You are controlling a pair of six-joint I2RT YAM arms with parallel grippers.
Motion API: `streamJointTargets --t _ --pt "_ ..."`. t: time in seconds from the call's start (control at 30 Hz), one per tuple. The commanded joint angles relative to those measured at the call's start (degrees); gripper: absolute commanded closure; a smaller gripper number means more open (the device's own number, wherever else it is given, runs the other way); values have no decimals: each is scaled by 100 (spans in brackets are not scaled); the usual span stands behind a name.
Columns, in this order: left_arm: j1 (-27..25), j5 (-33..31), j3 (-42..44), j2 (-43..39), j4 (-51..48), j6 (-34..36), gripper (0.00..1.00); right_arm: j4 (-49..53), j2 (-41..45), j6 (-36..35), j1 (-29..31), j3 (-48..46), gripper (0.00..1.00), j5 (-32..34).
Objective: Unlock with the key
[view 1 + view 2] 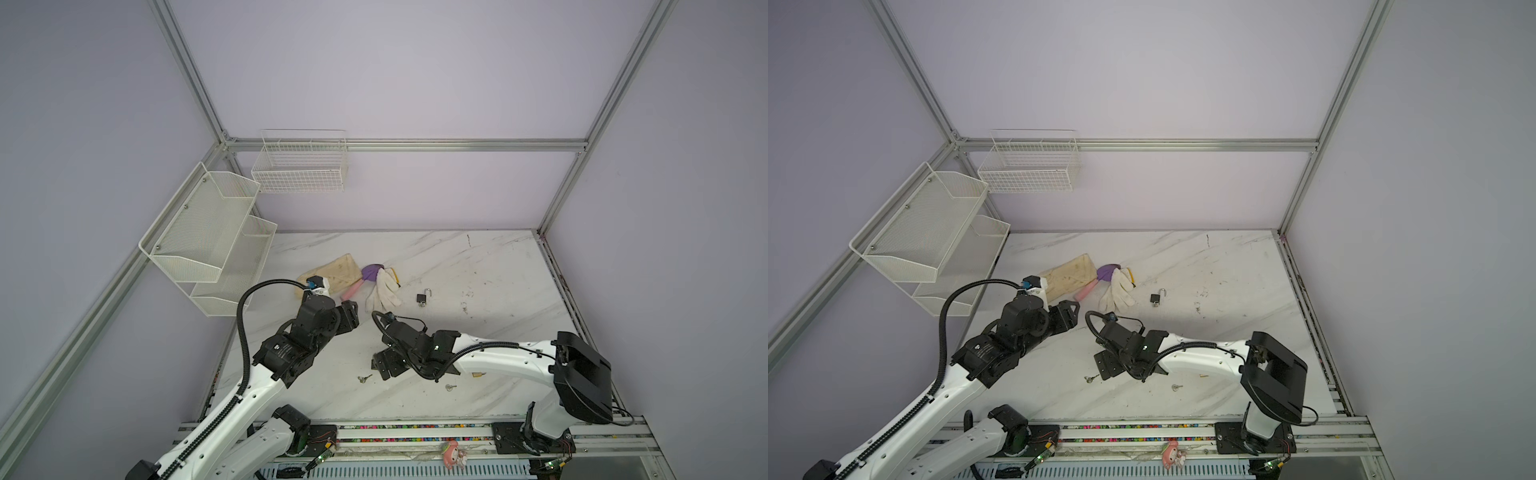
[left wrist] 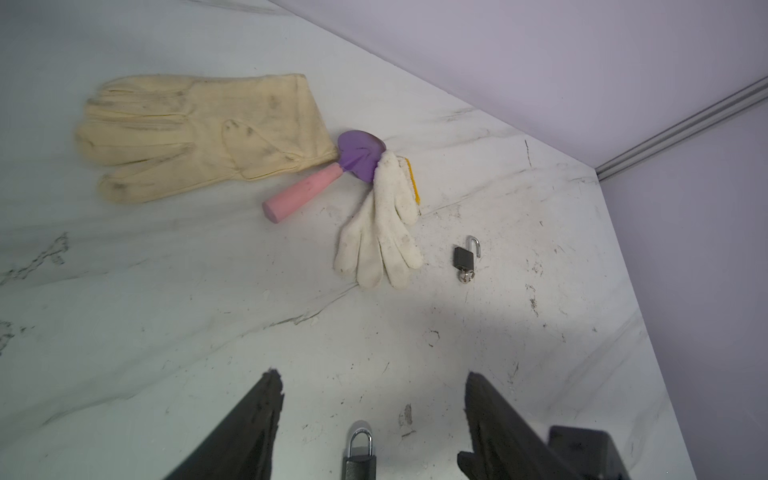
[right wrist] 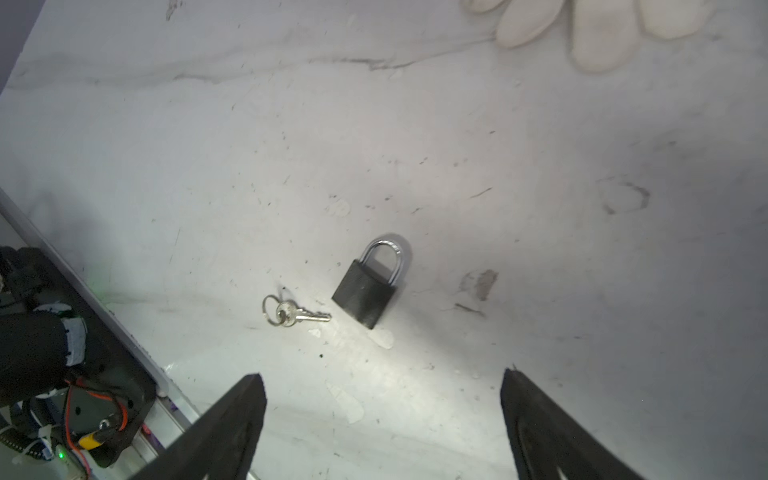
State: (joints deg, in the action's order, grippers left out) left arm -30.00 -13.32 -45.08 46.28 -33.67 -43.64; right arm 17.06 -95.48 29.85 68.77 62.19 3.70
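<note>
Next, my right gripper grips the small silver key beside the shut black padlock on the ring [image 3: 272, 311], leaving the key's toothed end free.
A shut black padlock [image 3: 368, 291] lies flat on the marble table. A small silver key [image 3: 297, 313] on a ring lies just beside it, apart from it. My right gripper [image 3: 382, 374] hangs open above them with nothing between its fingers. In both top views it [image 1: 380, 365] covers the padlock, and only the key [image 1: 365, 378] shows. The left wrist view has this padlock [image 2: 360, 455] low between the fingers of my open, empty left gripper [image 2: 372, 376]. A second black padlock [image 1: 423, 297] lies farther back, its shackle open and a key in it.
Behind the left gripper [image 1: 351, 318] lie a yellowish glove [image 1: 336, 272], a white knit glove [image 1: 382, 289] and a purple trowel with a pink handle [image 1: 359, 282]. Another loose key [image 1: 451, 387] lies under the right arm. White wire baskets [image 1: 208, 232] hang on the left wall.
</note>
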Motion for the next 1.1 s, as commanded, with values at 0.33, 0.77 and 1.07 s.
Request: streamJointTargets --t 0.33,0.77,1.07 --pt "57 -969 438 -1362 -1303 -743 30 458 -1533 695 720 1304 9 1045" --pt "56 -1101 562 -1395 -1266 -826 30 959 -2122 836 833 1578 6 1618" --pt "56 -804 513 -1133 -916 -943 30 1256 -1501 864 841 842 4 1458"
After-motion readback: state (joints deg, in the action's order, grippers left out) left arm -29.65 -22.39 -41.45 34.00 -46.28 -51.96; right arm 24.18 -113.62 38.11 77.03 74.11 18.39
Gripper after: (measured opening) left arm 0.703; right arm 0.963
